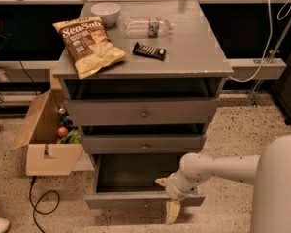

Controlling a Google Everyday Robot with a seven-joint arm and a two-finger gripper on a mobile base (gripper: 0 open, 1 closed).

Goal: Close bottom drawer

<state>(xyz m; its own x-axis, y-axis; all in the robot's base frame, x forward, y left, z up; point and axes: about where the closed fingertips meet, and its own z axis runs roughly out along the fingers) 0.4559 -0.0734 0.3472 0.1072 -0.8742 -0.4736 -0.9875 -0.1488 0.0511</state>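
The gripper closes next at the bottom drawer's front panel (188,200), by the end nearest my white arm.
The bottom drawer (136,199) of the grey cabinet is pulled out, and its empty grey box (131,173) is in view. Its shallow front panel faces me near the floor. My gripper (167,198) is at the right part of that front panel. One cream finger (161,182) pokes just inside the drawer and the other (173,211) hangs outside the front, so the jaws stand apart with the panel between them. My white arm (218,171) reaches in from the lower right.
The middle drawer (144,143) and the top drawer (143,112) sit slightly out. A chip bag (87,45), a bowl (105,11), a plastic bottle (148,26) and a dark bar (149,51) lie on the cabinet top. An open cardboard box (46,140) stands to the left, with a cable (43,203) on the floor.
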